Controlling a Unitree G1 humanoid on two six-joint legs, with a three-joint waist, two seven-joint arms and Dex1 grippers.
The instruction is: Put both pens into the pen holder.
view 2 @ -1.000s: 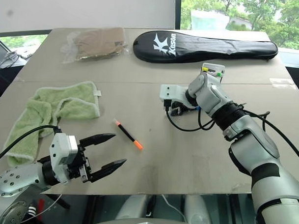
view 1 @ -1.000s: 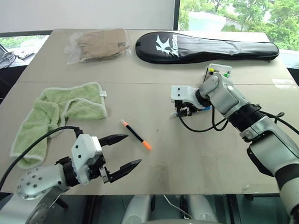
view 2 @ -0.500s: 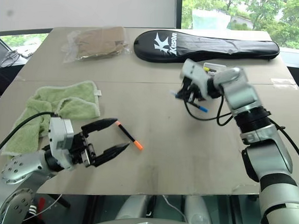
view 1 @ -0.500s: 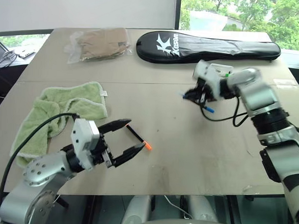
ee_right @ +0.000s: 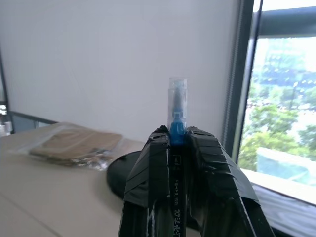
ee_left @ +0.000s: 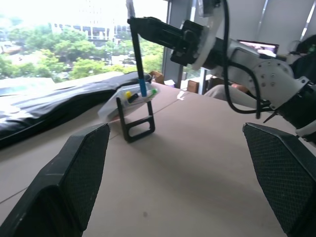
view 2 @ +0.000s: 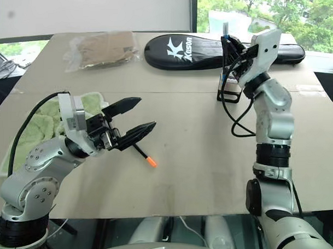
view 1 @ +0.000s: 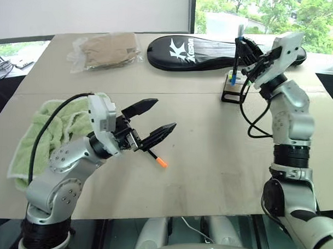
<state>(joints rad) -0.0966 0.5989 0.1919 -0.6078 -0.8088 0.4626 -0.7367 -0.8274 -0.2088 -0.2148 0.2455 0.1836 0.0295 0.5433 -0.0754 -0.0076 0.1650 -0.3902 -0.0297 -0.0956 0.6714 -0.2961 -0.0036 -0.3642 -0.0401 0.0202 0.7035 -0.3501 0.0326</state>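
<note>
I need to open my right gripper to release the blue pen, now upright at the pen holder's top, in the pen holder [view 1: 237,80], so that it goes between the yellow cap and the green cap.
The blue pen [view 1: 235,61] stands upright in my right gripper [view 1: 242,48], which is shut on its upper part just below the clear cap [ee_right: 177,106]. Its lower blue end meets the white top of the pen holder [view 1: 232,89], a small black frame stand with yellow and green caps, near the racket bag. I cannot tell whether the end is inside. The orange pen [view 2: 142,154] lies on the table, orange tip toward me. My left gripper [view 1: 164,113] hangs open well above it, its fingers [ee_left: 79,168] wide apart and nothing between them.
A green towel [view 1: 49,126] lies at the left under my left arm. A long black racket bag [view 1: 196,49] and a clear bag of brown cloth [view 1: 106,48] lie along the table's far side. A black cable [view 1: 249,113] hangs from the right arm.
My right gripper swung up and to the far right with the blue pen, turning it upright over the pen holder. My left gripper rose and moved forward over the orange pen, still open.
</note>
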